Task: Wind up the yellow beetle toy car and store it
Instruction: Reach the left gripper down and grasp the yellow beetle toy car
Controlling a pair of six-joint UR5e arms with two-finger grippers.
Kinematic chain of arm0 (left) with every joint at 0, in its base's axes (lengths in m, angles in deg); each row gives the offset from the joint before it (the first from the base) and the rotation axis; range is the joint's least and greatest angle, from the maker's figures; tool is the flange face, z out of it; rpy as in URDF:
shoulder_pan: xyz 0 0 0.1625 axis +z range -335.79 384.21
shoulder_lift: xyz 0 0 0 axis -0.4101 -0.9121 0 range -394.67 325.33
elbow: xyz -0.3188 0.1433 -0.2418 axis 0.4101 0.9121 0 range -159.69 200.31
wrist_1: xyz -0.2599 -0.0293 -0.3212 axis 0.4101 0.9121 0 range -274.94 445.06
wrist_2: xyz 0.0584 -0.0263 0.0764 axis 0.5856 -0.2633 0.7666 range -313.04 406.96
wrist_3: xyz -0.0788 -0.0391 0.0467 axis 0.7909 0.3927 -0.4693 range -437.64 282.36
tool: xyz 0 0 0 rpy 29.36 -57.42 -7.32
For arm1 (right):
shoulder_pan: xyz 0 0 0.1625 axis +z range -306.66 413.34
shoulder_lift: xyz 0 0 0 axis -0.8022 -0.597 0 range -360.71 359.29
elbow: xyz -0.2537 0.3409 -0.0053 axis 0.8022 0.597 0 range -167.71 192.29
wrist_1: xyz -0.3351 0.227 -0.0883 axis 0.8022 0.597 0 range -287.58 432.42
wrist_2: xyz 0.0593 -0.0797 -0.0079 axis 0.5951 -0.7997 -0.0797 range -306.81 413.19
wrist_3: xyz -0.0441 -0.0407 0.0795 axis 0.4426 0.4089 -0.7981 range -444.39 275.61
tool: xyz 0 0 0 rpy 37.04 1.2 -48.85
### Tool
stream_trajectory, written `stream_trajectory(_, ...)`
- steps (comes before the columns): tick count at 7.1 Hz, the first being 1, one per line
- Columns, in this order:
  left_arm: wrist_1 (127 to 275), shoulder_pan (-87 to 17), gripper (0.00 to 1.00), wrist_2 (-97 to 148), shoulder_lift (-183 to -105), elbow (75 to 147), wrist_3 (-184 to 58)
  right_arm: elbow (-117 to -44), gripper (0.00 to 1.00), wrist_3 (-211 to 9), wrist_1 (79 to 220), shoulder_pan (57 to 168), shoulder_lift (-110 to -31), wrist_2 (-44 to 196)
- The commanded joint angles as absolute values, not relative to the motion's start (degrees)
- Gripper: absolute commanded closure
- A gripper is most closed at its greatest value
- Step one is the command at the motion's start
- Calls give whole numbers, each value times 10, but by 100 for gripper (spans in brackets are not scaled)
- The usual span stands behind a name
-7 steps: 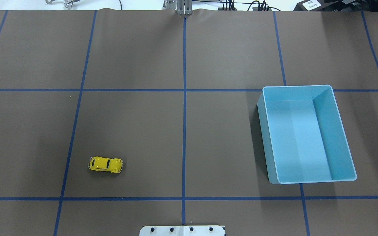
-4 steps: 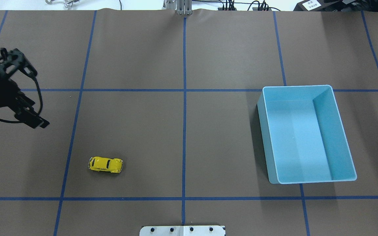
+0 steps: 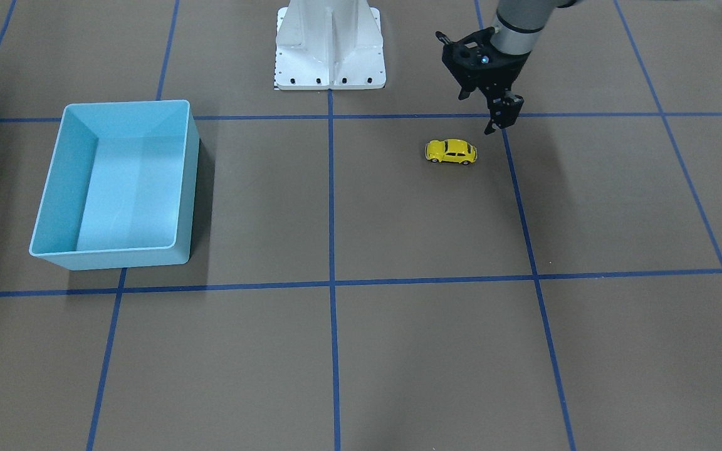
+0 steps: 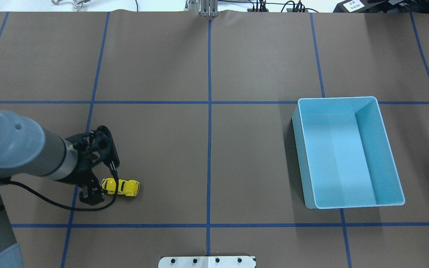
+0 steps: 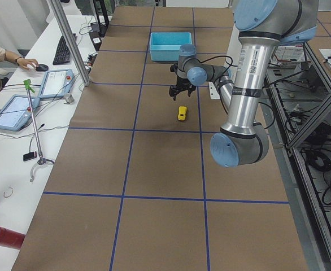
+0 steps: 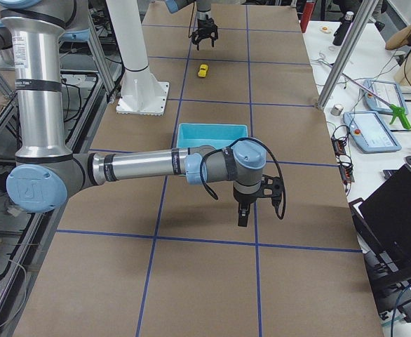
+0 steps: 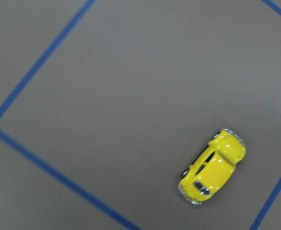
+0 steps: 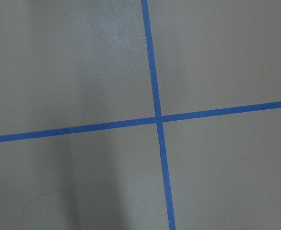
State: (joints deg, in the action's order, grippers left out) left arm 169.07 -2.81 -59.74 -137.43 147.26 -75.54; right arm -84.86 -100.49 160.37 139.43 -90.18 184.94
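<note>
Next, my left gripper will go to the yellow beetle toy car's front end (image 3: 437, 151) (image 7: 230, 146) and close there, across the sides of its hood.
The yellow beetle toy car (image 4: 121, 187) stands on its wheels on the brown table mat, left of centre; it also shows in the front view (image 3: 451, 151) and the left wrist view (image 7: 212, 167). My left gripper (image 4: 99, 183) is open and empty. It hovers above the table close to the car's rear end, on the car's left (image 3: 481, 113). The light blue bin (image 4: 298, 149) stands open and empty on the right. My right gripper (image 6: 246, 210) shows only in the exterior right view, in front of the bin, and I cannot tell whether it is open or shut.
Blue tape lines divide the mat into squares. The robot's white base plate (image 3: 329, 75) is at the table's near edge between the arms. Operators' desks with tablets and tools run along the far side (image 5: 18, 107).
My left arm came in from the left edge of the overhead view and moved down and right to the car. The car and the bin have not moved.
</note>
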Motion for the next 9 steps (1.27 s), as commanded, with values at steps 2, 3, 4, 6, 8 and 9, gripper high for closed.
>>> stream_trajectory(2,1524,36,0,-554,-1450,1456,-862,-852,0,-1005,1605,1394,-904,1851)
stream_trajectory(3,1497,36,0,-534,-1469,1441,-930,-851,0,-1005,1605,1394,-904,1851)
stream_trajectory(4,1481,36,0,-533,-1491,1409,-942,-848,0,-1005,1605,1394,-905,1851)
stream_trajectory(6,1432,36,0,-530,-1558,1343,-999,-847,0,-1005,1605,1394,-910,1849)
stream_trajectory(8,1430,36,0,-489,-1589,1300,-1000,-847,0,-1006,1605,1394,-912,1848)
stream_trajectory(9,1430,36,0,-475,-1593,1283,-1000,-846,0,-1006,1605,1394,-912,1848)
